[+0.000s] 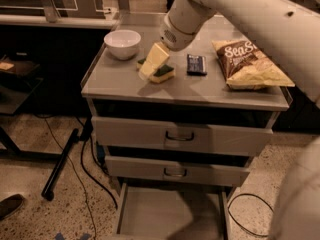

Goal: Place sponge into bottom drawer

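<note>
My gripper is to come down and grab the middle of the yellow sponge (156, 71), between its two ends, near the white bowl.
The sponge (164, 73), a yellow block with a dark green face, lies on the grey cabinet top (185, 90) between the white bowl and a dark wrapped bar. My gripper (153, 62), cream-coloured, reaches down from the upper right. It sits right over the sponge's left part and hides that side. The bottom drawer (170, 215) is pulled open at the foot of the cabinet, and its flat grey floor is bare. The two upper drawers are closed.
A white bowl (122, 43) stands at the back left of the top. A dark wrapped bar (196, 64) and a chip bag (252, 64) lie to the right. Cables and a black pole (62, 161) are on the floor to the left.
</note>
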Action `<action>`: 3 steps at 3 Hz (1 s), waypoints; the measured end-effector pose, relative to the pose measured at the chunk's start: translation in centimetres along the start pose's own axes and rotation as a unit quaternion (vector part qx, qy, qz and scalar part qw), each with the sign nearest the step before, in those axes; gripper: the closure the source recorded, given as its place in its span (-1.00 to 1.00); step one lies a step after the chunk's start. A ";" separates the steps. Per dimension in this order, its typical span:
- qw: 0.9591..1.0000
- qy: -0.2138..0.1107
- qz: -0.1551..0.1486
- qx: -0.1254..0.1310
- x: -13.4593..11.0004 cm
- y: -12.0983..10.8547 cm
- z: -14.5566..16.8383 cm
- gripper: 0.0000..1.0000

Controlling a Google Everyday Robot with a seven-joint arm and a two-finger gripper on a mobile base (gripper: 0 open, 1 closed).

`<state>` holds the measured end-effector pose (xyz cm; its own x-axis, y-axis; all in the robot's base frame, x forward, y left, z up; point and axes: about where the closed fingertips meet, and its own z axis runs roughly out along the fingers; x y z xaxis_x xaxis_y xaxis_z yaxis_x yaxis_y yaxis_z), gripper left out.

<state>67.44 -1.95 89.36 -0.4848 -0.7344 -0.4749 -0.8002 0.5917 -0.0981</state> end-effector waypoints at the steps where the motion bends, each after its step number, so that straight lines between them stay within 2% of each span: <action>1: 1.000 0.016 0.007 -0.008 -0.9 -1.2 3.4 -1.00; 3: 0.999 0.035 0.016 -0.014 -1.0 -2.1 7.4 -1.00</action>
<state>72.21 0.04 83.60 -0.5334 -0.7368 -0.4154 -0.7927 0.6068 -0.0586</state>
